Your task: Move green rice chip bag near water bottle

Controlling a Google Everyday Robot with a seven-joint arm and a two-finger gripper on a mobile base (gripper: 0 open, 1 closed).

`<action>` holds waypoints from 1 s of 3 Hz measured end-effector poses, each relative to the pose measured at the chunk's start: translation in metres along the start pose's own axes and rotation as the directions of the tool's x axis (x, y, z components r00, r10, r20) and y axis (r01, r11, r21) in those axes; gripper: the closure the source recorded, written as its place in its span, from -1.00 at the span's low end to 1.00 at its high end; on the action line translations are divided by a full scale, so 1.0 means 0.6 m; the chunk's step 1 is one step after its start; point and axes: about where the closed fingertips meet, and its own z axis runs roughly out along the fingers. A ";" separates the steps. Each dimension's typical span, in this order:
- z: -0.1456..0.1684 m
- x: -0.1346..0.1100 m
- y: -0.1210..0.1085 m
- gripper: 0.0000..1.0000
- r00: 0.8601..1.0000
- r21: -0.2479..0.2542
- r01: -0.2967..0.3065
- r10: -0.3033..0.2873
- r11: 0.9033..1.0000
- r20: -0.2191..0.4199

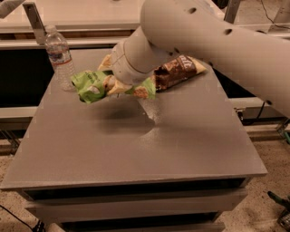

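Observation:
Next, I release the green rice chip bag from my gripper on the table [96, 85] between the water bottle and the brown snack bag.
The green rice chip bag [93, 86] is crumpled and held a little above the grey table [136, 149], with its shadow below it. My gripper [112, 80] is shut on the bag's middle, and the arm's white wrist hides part of the bag. The bag's left end hangs just right of the water bottle [59, 56]. The bottle stands upright at the table's far left corner. Bag and bottle are close together, and I cannot tell whether they touch.
A brown snack bag [176, 70] lies on the far right of the table, partly behind my arm. A light counter [81, 13] runs along the back. An upright post [34, 16] stands behind the bottle.

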 end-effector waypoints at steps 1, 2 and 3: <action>0.037 -0.008 -0.028 1.00 0.999 -0.020 0.044 -0.045 0.999 -0.013; 0.079 -0.025 -0.043 1.00 0.996 -0.037 0.084 -0.084 0.996 -0.006; 0.096 -0.035 -0.049 1.00 0.994 -0.036 0.110 -0.110 0.993 0.004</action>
